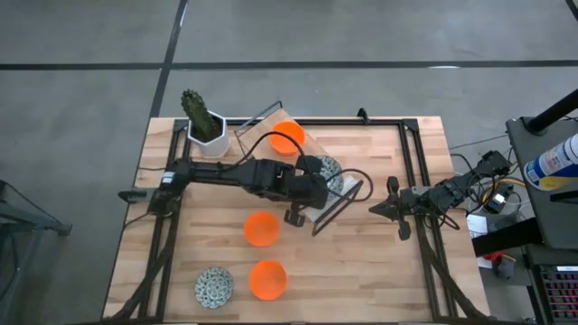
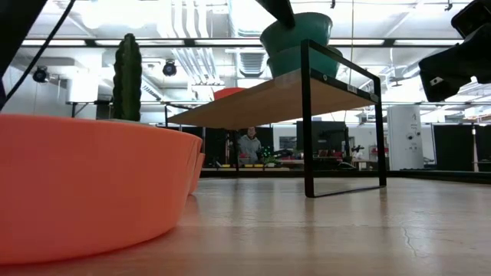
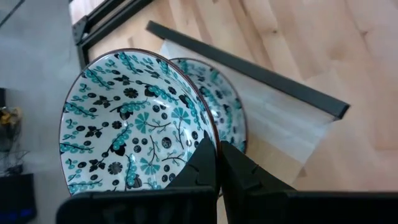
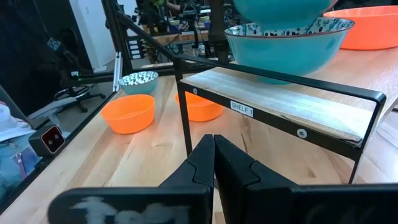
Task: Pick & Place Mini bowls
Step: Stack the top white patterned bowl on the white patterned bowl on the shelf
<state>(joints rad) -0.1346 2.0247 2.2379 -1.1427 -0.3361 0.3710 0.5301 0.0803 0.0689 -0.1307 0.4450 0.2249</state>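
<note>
Next, my left gripper releases the patterned bowl it holds, now over the small shelf, inside the second patterned bowl (image 1: 329, 174) (image 3: 196, 112) on the small wooden shelf.
My left gripper (image 3: 216, 146) is over the small wooden shelf (image 1: 348, 185) and is shut on a patterned mini bowl (image 3: 124, 124). A second patterned bowl (image 3: 227, 106) stands on the shelf right under the held one. An orange bowl (image 1: 287, 137) stands on the shelf's far end. Two orange bowls (image 1: 261, 228) (image 1: 268, 279) and a patterned bowl (image 1: 214, 287) stand on the table nearer the front. My right gripper (image 1: 372, 208) is shut and empty, to the right of the shelf. My left gripper pinches the held bowl's rim (image 3: 200, 127) between its two fingers, one finger inside the bowl and one outside. In the low view the bowl (image 2: 298, 27) sits right on top of the second bowl (image 2: 303, 57). I cannot tell whether the two touch.
A white pot with a cactus (image 1: 206, 126) stands at the table's far left, beside the shelf. The shelf has a black metal frame (image 2: 307, 123) with legs. A black rail (image 1: 411, 171) frames the table. Free wood lies at the front right.
</note>
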